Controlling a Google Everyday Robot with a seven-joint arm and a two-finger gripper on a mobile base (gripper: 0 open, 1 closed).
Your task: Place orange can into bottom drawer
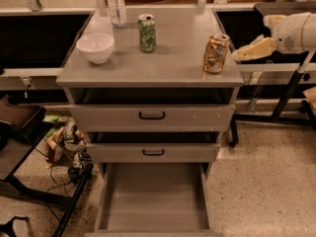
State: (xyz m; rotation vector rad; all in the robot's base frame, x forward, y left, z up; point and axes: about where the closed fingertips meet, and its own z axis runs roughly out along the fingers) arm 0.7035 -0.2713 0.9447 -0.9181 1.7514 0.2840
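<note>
The gripper will grasp the upper half of the orange can (216,48), leaving the can's bottom clear below the fingers.
The orange can (216,53) stands upright near the right front corner of the grey cabinet top (163,63). My gripper (239,55) comes in from the right at the can's height, just beside it and a short gap away, pointing at it. The bottom drawer (153,199) is pulled out wide below, a plain grey tray with nothing in it. The gripper holds nothing.
A green patterned can (146,32), a white bowl (96,47) and a clear bottle (116,5) stand on the cabinet top. The two upper drawers (152,116) with black handles are slightly out. Cables and clutter (66,144) lie on the floor at left. A black stand (289,95) is at right.
</note>
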